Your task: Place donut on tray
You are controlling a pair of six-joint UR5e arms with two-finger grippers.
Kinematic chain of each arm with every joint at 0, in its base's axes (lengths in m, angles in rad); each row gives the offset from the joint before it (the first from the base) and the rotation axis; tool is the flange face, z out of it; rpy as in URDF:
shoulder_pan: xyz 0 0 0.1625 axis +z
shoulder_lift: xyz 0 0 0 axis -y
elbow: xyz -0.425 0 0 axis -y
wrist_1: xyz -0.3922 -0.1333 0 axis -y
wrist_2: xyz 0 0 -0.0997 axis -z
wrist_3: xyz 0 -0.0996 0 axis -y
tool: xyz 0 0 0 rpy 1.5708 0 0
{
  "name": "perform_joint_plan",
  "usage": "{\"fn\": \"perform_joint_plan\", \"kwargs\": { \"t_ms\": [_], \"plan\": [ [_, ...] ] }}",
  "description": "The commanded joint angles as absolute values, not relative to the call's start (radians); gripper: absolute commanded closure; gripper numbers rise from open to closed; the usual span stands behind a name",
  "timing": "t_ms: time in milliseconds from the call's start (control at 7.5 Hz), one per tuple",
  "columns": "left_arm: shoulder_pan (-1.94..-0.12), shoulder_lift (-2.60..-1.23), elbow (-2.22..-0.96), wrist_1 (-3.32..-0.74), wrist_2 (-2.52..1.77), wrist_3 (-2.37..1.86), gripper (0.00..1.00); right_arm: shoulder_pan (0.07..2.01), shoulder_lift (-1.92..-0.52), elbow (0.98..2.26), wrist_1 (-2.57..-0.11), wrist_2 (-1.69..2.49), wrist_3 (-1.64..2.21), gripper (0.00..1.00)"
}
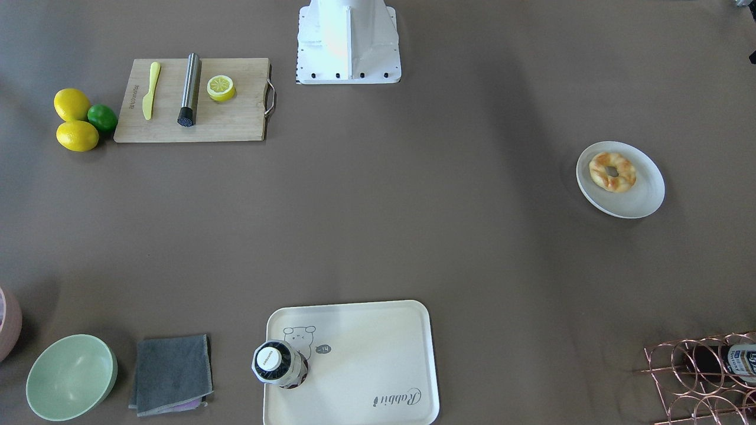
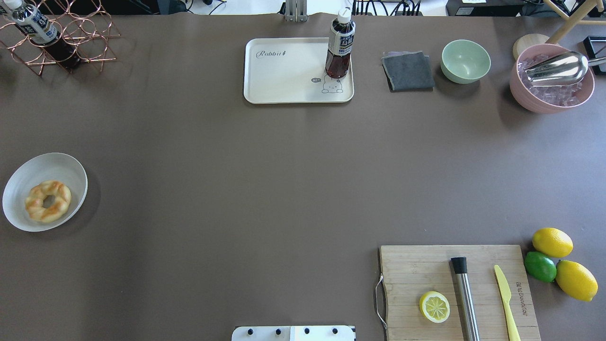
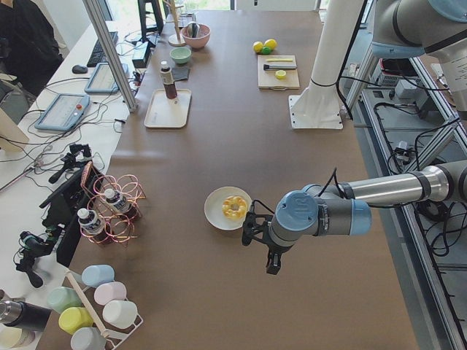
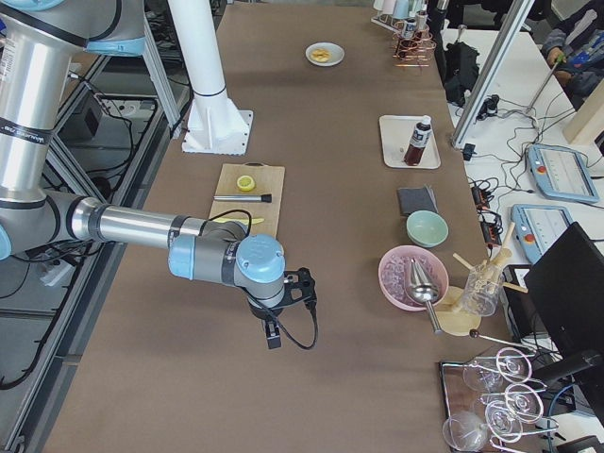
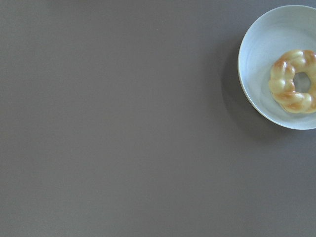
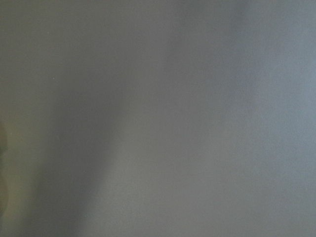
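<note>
The white plate's rim [image 1: 660, 175] [image 5: 239, 67] has a side farthest from the wooden cutting board. My left gripper should go there next and close on it.
The donut [image 1: 612, 172], a golden twisted ring, lies on a round white plate [image 1: 641, 198] at the table's left end; it also shows in the overhead view [image 2: 48, 201] and at the right edge of the left wrist view [image 5: 295, 81]. The cream tray [image 2: 284, 76] with bear drawing and "Rabbit" lettering sits at the far middle, with a dark drink bottle [image 2: 339, 47] standing on its corner. My left gripper [image 3: 252, 232] hangs above the table near the plate, and my right gripper [image 4: 300, 288] hangs over bare table. Both show only in the side views, so I cannot tell whether they are open.
A wooden cutting board [image 2: 416, 270] holds a lemon half [image 2: 434, 306], a steel muddler [image 2: 465, 293] and a yellow knife [image 2: 505, 296]. Lemons and a lime [image 2: 540, 266] lie beside it. A grey cloth [image 2: 407, 71], green bowl [image 2: 465, 60], pink ice bucket [image 2: 551, 78] and copper wire rack [image 2: 57, 42] line the far edge.
</note>
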State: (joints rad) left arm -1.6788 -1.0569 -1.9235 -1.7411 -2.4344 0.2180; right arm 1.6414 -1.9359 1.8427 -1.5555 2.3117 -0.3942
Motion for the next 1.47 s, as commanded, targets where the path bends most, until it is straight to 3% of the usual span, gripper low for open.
{"fn": "perform_joint_plan", "kwargs": {
  "t_ms": [0,533,933,1333],
  "plan": [
    [-1.68,-1.057,-1.914,-1.741,-2.434,0.218,0.03,1.641,-1.936,1.842,-1.555,2.312,-0.394,0.01],
    [-1.68,-1.097,-1.864,-1.741,-2.437,0.218,0.03,1.641,-1.937,1.844,-1.555,2.312,-0.396,0.01],
    [-1.597,-1.276,-1.714,-1.75,-2.448,0.095,0.03,1.641,-1.94,1.844,-1.554,2.313,-0.396,0.01],
    [-1.414,-1.411,-1.516,-2.074,-2.494,-0.264,0.03,1.641,-1.945,1.844,-1.554,2.322,-0.396,0.01]
  ]
}}
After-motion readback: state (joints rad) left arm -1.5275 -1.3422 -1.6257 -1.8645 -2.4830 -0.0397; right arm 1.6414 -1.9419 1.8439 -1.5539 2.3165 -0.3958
